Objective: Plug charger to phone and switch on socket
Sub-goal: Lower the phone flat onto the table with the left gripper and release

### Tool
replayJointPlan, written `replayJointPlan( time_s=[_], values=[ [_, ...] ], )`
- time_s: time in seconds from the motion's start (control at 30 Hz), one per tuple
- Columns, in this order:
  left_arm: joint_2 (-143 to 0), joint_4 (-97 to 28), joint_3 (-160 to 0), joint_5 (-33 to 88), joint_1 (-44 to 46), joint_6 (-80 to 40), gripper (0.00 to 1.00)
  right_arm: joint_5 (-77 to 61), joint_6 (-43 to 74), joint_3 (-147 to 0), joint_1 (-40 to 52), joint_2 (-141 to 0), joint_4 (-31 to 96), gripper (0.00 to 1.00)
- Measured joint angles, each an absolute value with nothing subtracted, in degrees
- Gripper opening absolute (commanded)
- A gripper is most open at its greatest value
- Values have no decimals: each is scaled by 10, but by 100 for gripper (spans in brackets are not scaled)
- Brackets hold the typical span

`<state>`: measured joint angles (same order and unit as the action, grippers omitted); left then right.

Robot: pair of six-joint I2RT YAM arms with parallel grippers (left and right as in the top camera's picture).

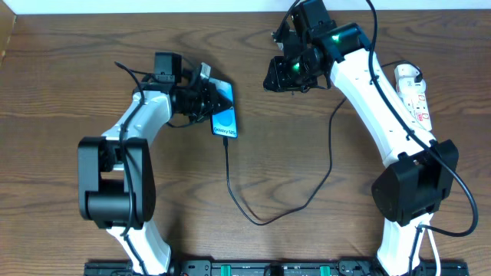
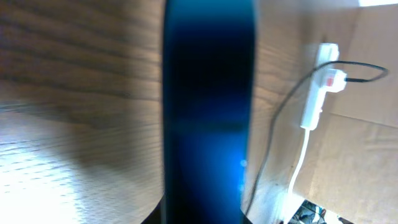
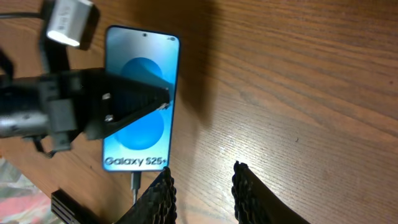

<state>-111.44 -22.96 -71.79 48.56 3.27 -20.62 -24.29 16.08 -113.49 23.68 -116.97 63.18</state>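
The robot's left gripper should release the phone flat on the wooden table [image 1: 225,124], just past the loop of the black cable.
The phone [image 1: 224,121] shows a lit blue screen and lies left of centre. My left gripper [image 1: 211,100] is shut on it from the left side. In the right wrist view one dark finger [image 3: 127,102] lies across the screen of the phone [image 3: 140,50]. The charger plug tip [image 3: 135,182] sits in the phone's bottom edge. Its thin black cable [image 1: 261,220] loops down the table and back up to the right. My right gripper [image 1: 285,73] hovers open and empty to the right of the phone. The white socket [image 1: 414,93] lies at the far right.
In the left wrist view the blurred phone [image 2: 208,124] fills the centre. Behind it the socket [image 2: 314,102] carries a white adapter [image 2: 334,79] with a black cable leaving it. Bare wooden table [image 1: 69,84] surrounds the arms.
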Motion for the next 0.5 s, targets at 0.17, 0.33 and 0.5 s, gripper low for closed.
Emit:
replayJointPlan(
  time_s=[0.17,0.33,0.5],
  values=[
    [-1154,-235,-718,477,33,-205,7,-241,159,-1135,237,-1170,632,29],
    [-1167,-238,-718,475,33,-205,7,-235,159,-1135,237,-1170,634,30],
    [-1167,-259,-718,444,33,-205,7,-231,159,-1135,237,-1170,635,30]
  ],
)
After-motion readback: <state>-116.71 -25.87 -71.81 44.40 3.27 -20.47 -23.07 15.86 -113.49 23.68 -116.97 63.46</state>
